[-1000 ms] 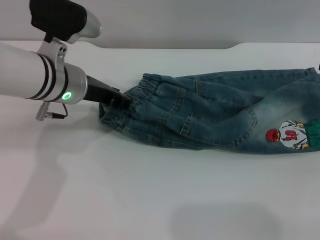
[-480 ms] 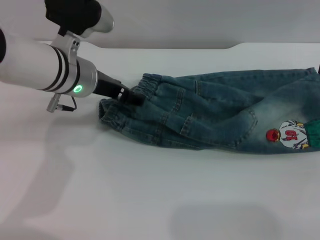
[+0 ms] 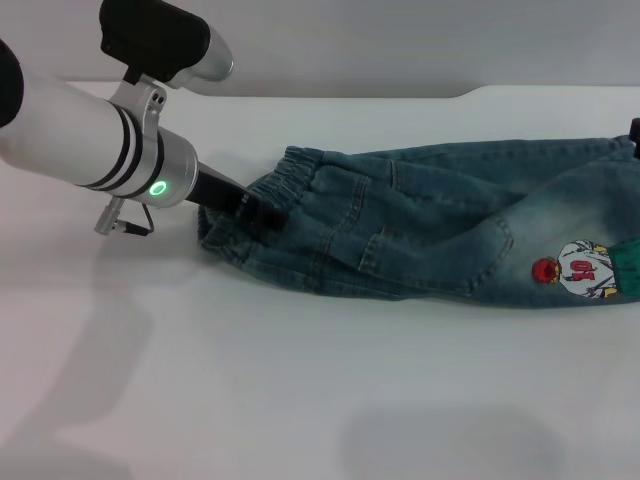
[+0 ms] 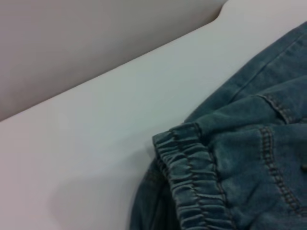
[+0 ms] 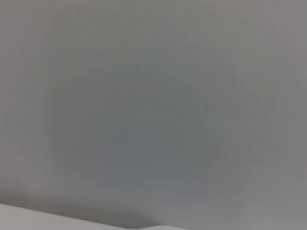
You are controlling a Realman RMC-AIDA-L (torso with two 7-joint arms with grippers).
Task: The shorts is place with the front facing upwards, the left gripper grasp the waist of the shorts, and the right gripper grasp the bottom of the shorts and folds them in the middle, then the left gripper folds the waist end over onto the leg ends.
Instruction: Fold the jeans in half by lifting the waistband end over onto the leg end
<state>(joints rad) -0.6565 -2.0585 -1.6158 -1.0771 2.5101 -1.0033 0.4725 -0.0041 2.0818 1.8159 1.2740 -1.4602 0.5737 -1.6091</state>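
Note:
The waistband is slanted and the denim is bunched by the pocket, so next my left gripper grabs the gathered waist edge point(image 3: 284, 181) again and pulls it closer and straighter before folding.
The blue denim shorts point(image 3: 440, 220) lie flat on the white table, doubled lengthwise. The gathered waist of the shorts point(image 3: 300, 170) points left and the legs run off the right edge of the head view. The cartoon patch point(image 3: 580, 268) faces up near that edge. My left gripper point(image 3: 262, 212) rests on the near-left part of the waistband, its silver arm coming in from the upper left. In the left wrist view the puckered waistband point(image 4: 192, 187) lies at the bottom middle. Only a black sliver of my right gripper point(image 3: 634, 127) shows beside the leg ends.
The white table point(image 3: 300, 380) spreads wide in front of the shorts and to their left. Its far edge point(image 3: 400, 95) meets a grey wall. The right wrist view holds only that grey wall point(image 5: 153, 105) and a thin strip of table.
My left gripper went right along the waistband, then dropped lower onto it. The shorts have kept their shape and place.

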